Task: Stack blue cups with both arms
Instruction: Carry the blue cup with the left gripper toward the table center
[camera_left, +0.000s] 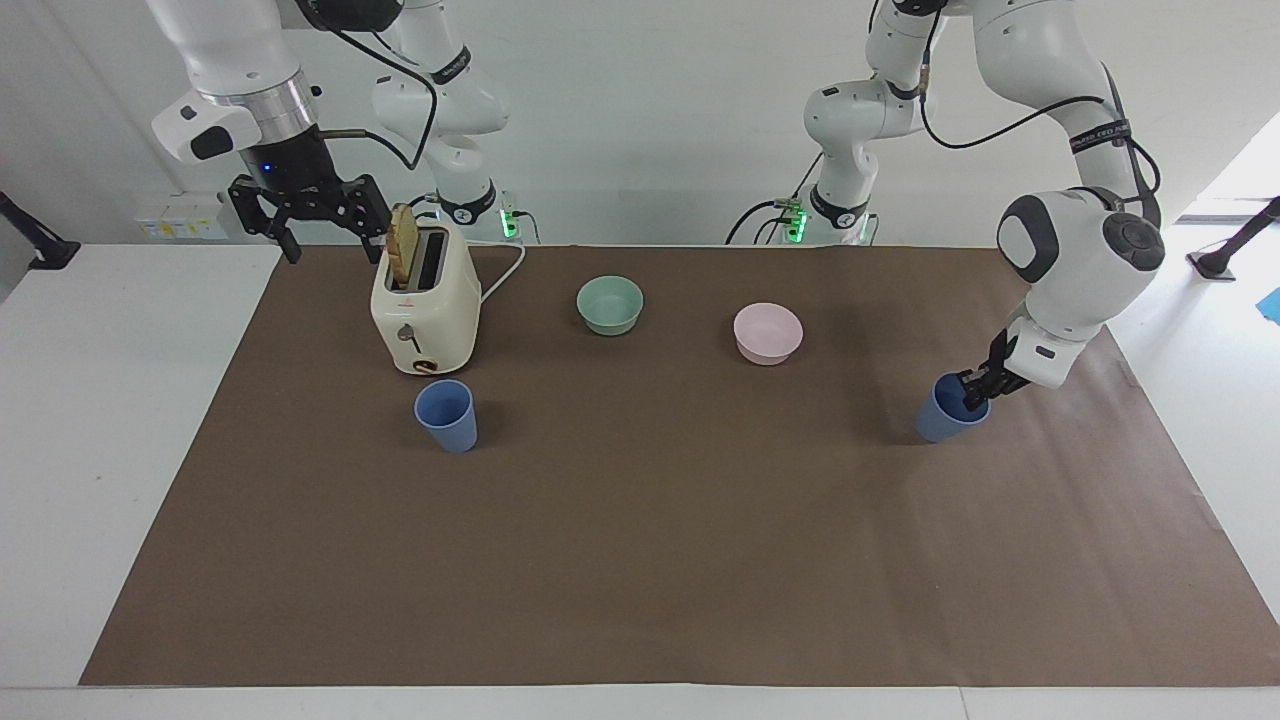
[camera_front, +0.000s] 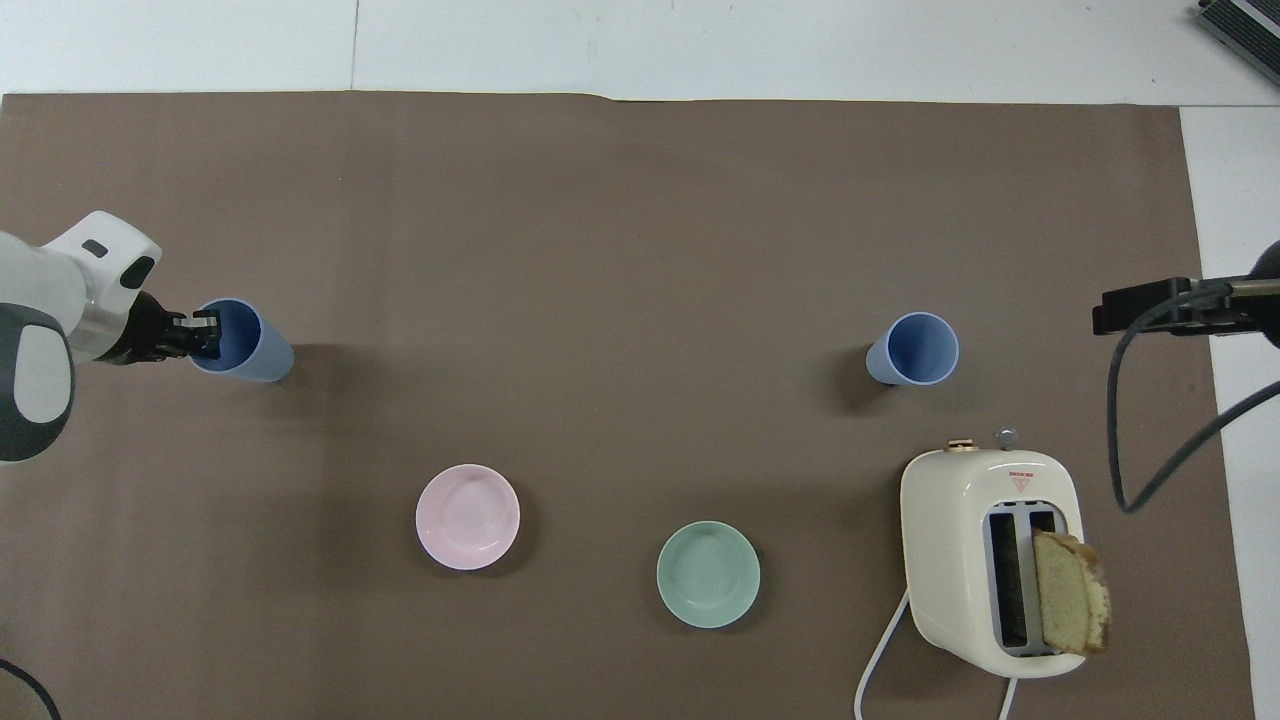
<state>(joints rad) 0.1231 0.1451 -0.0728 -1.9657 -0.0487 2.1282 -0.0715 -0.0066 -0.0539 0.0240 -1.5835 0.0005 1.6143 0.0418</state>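
Note:
Next, my left gripper puts the blue cup upright on the brown mat (camera_front: 602, 361) past the gap between the bowls and releases it.
One blue cup (camera_left: 446, 416) stands upright just in front of the toaster; it also shows in the overhead view (camera_front: 914, 349). The other blue cup (camera_left: 943, 420) is at the left arm's end of the mat, tilted toward the left arm; it also shows in the overhead view (camera_front: 243, 341). My left gripper (camera_left: 972, 395) is shut on this cup's rim, one finger inside and one outside, and it shows in the overhead view too (camera_front: 197, 333). My right gripper (camera_left: 330, 235) waits open and empty, raised beside the toaster.
A cream toaster (camera_left: 425, 310) with a slice of bread sticking out stands at the right arm's end, its cord trailing toward the robots. A mint-green bowl (camera_left: 610, 304) and a pink bowl (camera_left: 767, 332) sit between the arms, nearer to the robots than the cups. A brown mat (camera_left: 640, 560) covers the table.

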